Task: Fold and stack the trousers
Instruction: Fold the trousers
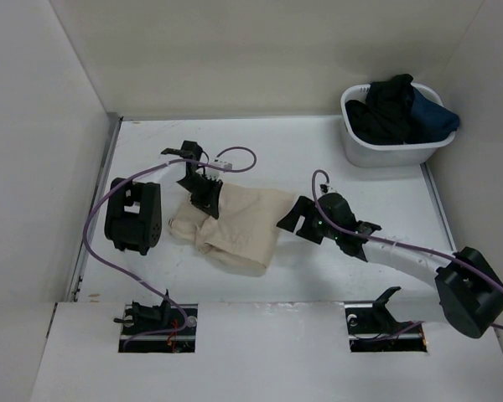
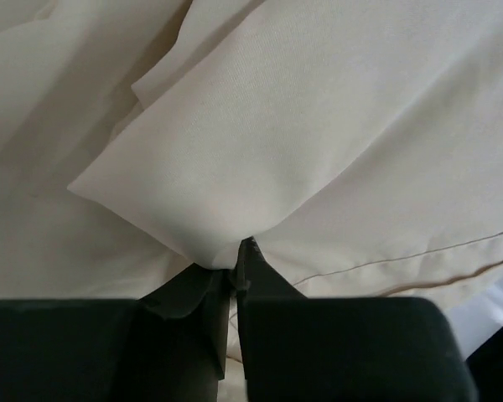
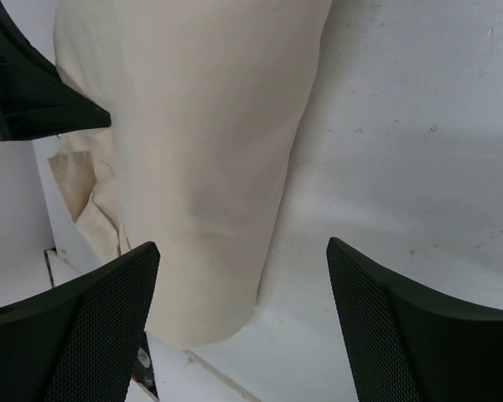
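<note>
Next, my left gripper lets go of the pinched fold near the back edge of the beige trousers (image 1: pixel 224 193).
The beige trousers (image 1: pixel 239 224) lie bunched and partly folded on the white table (image 1: pixel 318 159), mid-left. My left gripper (image 1: pixel 207 203) comes down on their upper-left edge. In the left wrist view the left gripper (image 2: pixel 235 270) is shut on a pinched fold of the trousers (image 2: pixel 318 126), which drapes away from the closed tips. My right gripper (image 1: pixel 290 219) hovers at the cloth's right edge. In the right wrist view the right gripper (image 3: pixel 241 247) stands wide open over that edge of the trousers (image 3: pixel 201 151), with nothing between its pads (image 3: pixel 92 318).
A white basket (image 1: pixel 386 152) with black and dark-blue garments (image 1: pixel 398 109) stands at the back right. White walls close in the table on the left, back and right. Purple cables loop over the table by both arms. Bare tabletop (image 3: pixel 402 126) lies right of the cloth.
</note>
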`<state>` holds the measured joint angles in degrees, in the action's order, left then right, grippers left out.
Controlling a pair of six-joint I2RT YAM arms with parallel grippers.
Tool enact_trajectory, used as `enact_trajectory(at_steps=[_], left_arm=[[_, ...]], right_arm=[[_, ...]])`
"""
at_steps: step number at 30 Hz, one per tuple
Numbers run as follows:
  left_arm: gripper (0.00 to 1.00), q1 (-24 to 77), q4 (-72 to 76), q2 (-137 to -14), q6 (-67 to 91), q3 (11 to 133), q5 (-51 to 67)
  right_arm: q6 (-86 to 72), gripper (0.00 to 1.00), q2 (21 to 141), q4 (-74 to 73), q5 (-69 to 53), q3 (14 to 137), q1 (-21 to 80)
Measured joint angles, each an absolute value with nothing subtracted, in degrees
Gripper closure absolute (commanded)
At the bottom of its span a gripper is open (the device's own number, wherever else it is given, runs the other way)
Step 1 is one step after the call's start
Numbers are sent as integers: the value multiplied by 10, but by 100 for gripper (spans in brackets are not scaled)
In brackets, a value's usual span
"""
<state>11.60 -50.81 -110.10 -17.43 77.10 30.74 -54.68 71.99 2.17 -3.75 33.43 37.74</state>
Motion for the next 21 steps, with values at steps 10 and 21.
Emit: enact_trajectory(at_steps=[10,21], left_arm=[[100,109,-598,-1066,-136,905,346],[95,-38,-716,-1093,-188,1018,386]], right_arm=[[-553,12,720,51,-55,292,354],[-541,0,790,57,-87,347,357]])
